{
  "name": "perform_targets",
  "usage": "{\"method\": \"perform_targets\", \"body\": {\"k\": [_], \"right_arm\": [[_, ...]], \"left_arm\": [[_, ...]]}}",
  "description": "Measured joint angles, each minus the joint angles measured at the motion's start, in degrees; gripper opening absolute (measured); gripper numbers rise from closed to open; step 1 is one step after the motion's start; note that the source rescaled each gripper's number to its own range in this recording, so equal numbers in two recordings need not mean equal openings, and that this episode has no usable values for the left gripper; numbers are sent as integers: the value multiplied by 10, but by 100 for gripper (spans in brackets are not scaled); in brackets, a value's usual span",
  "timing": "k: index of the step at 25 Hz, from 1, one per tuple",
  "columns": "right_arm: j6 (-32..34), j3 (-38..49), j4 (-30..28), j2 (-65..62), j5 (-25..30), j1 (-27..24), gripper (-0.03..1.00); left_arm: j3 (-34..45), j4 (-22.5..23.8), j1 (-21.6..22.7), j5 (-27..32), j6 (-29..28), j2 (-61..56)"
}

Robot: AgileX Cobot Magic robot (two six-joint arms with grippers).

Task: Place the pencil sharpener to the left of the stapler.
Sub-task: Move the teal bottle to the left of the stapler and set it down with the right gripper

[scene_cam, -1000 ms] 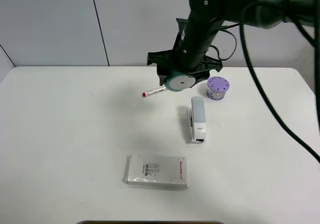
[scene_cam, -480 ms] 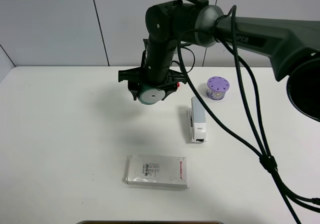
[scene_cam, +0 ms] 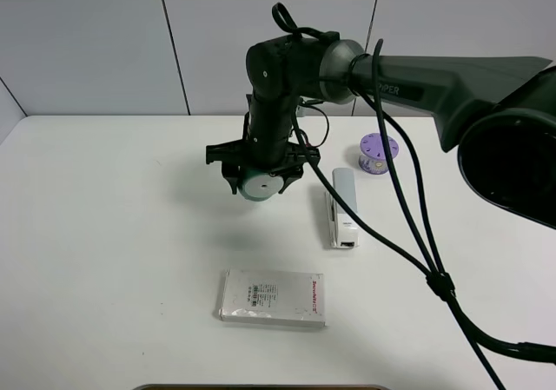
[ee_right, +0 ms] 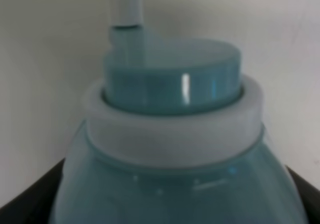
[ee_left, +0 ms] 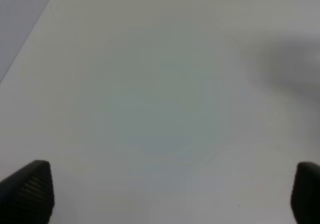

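Observation:
The robot's right gripper will release the teal pencil sharpener on the table (scene_cam: pixel 257 206) beside the stapler, straight behind the flat white box.
My right gripper (scene_cam: pixel 261 166) reaches in from the right and is shut on the teal pencil sharpener (scene_cam: pixel 261 183), whose flat white round face points toward the camera. The sharpener hangs low over the table, to the left of the far end of the white and light-grey stapler (scene_cam: pixel 342 208). In the right wrist view the teal body with its white ring (ee_right: pixel 175 134) fills the picture between the dark fingers (ee_right: pixel 30 194). My left gripper (ee_left: pixel 170 194) is open over bare table, seen only in the left wrist view.
A small purple cylinder with holes (scene_cam: pixel 376 153) stands behind the stapler at its right. A flat white packaged box (scene_cam: pixel 272 297) lies near the front edge of the white table (scene_cam: pixel 104 234). The right arm's cables hang across the right side.
The right arm has carried the sharpener leftward and lower, from behind the stapler's far end to a spot left of the stapler. Stapler, box and purple cylinder stayed put.

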Motion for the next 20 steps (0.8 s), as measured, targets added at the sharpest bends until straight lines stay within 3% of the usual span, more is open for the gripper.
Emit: {"method": "perform_targets", "body": {"k": [20], "right_arm": [[-1, -1, 0, 72, -29, 0, 2]], "left_arm": [[0, 0, 0, 0, 0, 0]]}}
